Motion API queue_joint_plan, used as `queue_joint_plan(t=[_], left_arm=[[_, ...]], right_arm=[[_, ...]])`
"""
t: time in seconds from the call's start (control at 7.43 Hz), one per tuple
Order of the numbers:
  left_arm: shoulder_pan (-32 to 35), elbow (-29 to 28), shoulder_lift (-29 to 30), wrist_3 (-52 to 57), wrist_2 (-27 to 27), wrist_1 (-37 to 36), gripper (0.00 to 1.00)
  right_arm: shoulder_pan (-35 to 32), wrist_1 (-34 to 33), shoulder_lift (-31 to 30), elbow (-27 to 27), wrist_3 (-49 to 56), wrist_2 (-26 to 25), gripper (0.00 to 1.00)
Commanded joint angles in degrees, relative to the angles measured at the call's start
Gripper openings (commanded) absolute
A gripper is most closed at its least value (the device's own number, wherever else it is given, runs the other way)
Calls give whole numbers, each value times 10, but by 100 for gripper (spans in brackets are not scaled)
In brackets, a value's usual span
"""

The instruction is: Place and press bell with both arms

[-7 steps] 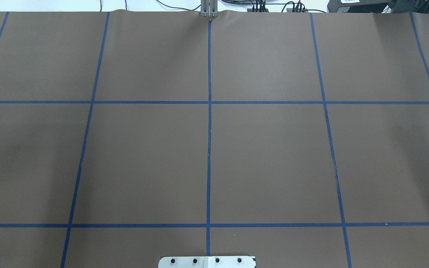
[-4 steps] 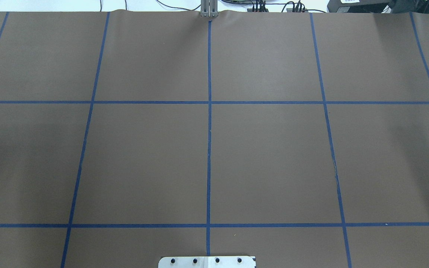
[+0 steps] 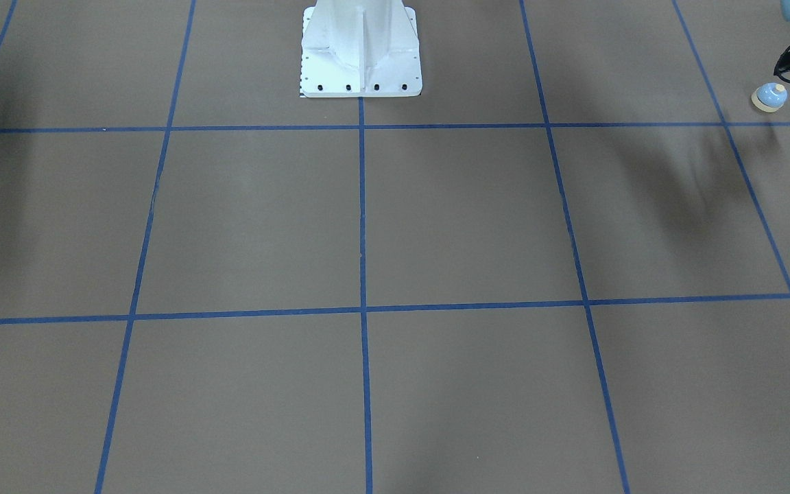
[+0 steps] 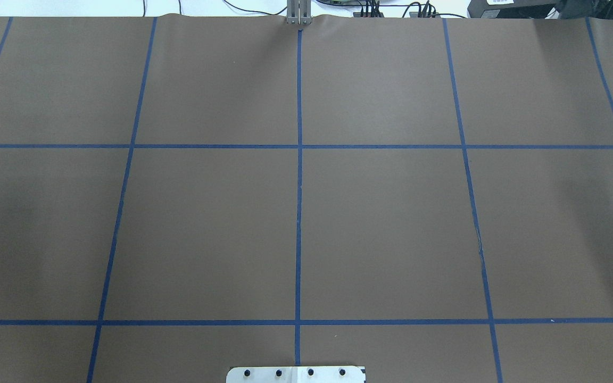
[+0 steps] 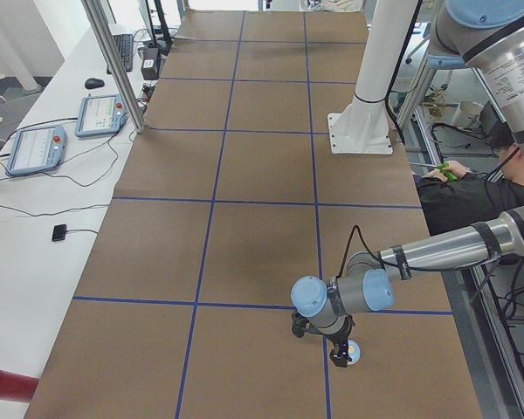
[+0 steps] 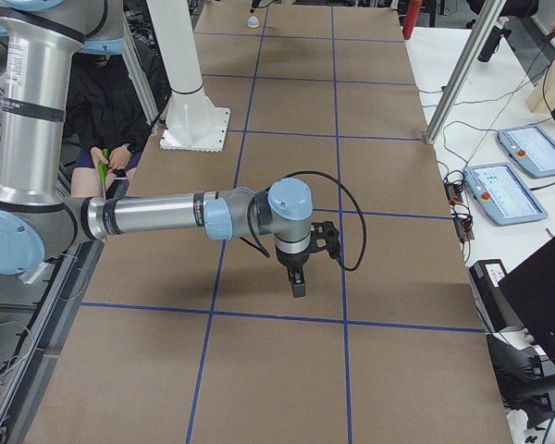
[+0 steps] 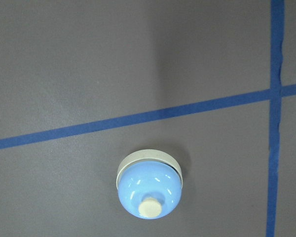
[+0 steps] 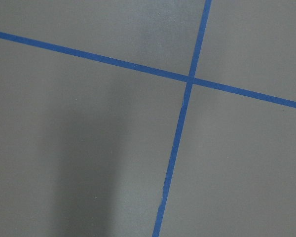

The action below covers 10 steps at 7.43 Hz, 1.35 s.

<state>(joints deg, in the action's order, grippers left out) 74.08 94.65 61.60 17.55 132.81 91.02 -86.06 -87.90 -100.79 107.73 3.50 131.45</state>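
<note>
The robot's left gripper should close on the cream base (image 3: 767,108) (image 7: 148,155) of the light-blue bell, just under the bell's dome.
The bell (image 7: 149,183) is a small light-blue dome with a cream button, standing upright on the brown mat just below a blue tape line. It also shows in the front-facing view (image 3: 769,97) at the far right edge and in the left view (image 5: 354,352). My left gripper (image 5: 338,349) hangs right beside and just above it; its fingers show in no close view, so I cannot tell whether it is open or shut. My right gripper (image 6: 298,283) points down above the mat, far from the bell (image 6: 252,21); I cannot tell its state.
The white pedestal (image 3: 361,48) stands at the table's robot side. Blue tape lines grid the mat. A person (image 5: 472,188) sits beside the table behind the robot. Teach pendants (image 5: 35,148) and cables lie on the white side table.
The soft shadow on the left side of the overhead view has faded and shifted slightly. No arm or bell shows in that view.
</note>
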Motion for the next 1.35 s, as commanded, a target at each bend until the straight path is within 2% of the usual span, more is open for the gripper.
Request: queue_joint_plan(t=[0.0,0.4,1.21], left_arm=[[-8,-10,14,2,2,0,100],[-12,-60,67,-1,1,-1,100],[-54,-84,68,-52,3,1,100]], right_arm=[[0,0,2,0,-1,-1,100],[0,0,2,1,-1,-1,100],[0,0,2,0,-1,0,100]])
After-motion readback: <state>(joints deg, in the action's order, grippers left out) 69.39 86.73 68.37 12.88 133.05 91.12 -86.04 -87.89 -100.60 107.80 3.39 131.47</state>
